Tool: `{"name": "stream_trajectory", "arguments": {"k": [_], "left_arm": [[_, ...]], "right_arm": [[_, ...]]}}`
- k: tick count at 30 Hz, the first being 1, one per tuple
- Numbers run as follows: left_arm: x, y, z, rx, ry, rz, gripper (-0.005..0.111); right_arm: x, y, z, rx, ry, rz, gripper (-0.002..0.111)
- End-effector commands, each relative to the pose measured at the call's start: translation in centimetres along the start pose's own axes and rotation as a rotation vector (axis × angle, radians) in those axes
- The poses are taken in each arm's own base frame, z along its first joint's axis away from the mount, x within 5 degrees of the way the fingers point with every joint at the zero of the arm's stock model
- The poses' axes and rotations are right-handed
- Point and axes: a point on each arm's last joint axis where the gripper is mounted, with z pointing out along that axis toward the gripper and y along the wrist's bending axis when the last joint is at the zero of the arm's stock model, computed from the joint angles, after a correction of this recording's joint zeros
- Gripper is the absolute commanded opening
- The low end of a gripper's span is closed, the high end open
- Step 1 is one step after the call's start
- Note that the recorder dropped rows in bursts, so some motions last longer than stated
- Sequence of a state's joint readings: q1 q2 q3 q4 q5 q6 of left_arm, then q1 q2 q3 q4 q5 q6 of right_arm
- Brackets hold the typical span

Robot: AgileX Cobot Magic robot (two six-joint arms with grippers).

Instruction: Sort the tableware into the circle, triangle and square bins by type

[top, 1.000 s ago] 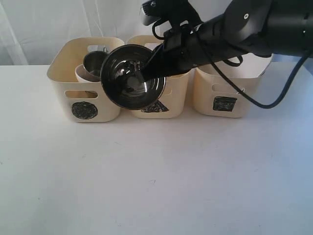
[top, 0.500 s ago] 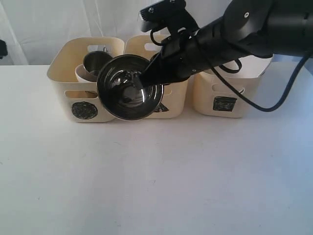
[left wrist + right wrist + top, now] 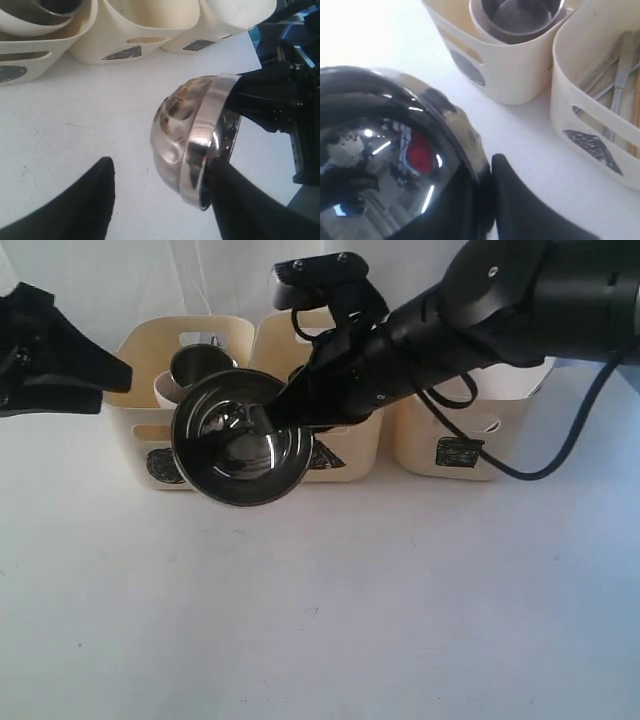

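Observation:
The steel bowl's rim (image 3: 180, 417) (image 3: 198, 142) has a side across from my right gripper. My left gripper should close there next.
My right gripper (image 3: 285, 412) is shut on the rim of the steel bowl (image 3: 240, 438) and holds it tilted in the air, in front of the circle bin (image 3: 140, 430) and the triangle bin (image 3: 350, 445). In the right wrist view the bowl (image 3: 380, 150) sits pinched at the gripper (image 3: 492, 175). My left gripper (image 3: 110, 375) reaches in from the left, open, short of the bowl. In the left wrist view the bowl (image 3: 192, 140) hangs just ahead of the open gripper (image 3: 160, 195). A steel mug (image 3: 195, 365) stands inside a white bowl (image 3: 165, 390) in the circle bin. Steel cutlery (image 3: 620, 75) lies in the triangle bin.
The square bin (image 3: 455, 445) stands at the right and holds a white plate (image 3: 500, 380), partly hidden by my right arm. The three bins line the back of the white table (image 3: 320, 620).
My right arm has carried the steel bowl left and slightly down, from the triangle bin toward the circle bin. My left gripper has come in from the left and opened.

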State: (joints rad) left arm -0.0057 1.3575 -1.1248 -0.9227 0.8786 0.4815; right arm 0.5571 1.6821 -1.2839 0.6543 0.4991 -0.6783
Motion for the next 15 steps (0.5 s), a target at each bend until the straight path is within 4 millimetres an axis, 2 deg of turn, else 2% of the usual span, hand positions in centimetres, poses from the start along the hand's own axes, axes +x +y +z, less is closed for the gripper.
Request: {"name": "stream_trajectory", "arguments": {"k": [1,4,8,15], "left_arm": [[0.2,-1.7,1.8,-0.010,0.025,0.101,0.061],[0.7,-1.8,2.9,-0.064,0.083,0.119,0.061],[1.3,-0.8,4.0,-0.152,0.166,0.111,0.061],[1.4,-0.7,5.8,-0.138,0.182,0.103,0.061]], "right_arm": [[0.4,1.0,1.1,-0.033,0.022,0.010,0.000],[0.6,1.0,1.6,-0.038,0.034,0.014,0.000],[0.7,1.0,1.7,-0.042,0.040,0.015,0.000],[0.8,1.1,1.7,-0.047,0.045,0.017,0.000]]}}
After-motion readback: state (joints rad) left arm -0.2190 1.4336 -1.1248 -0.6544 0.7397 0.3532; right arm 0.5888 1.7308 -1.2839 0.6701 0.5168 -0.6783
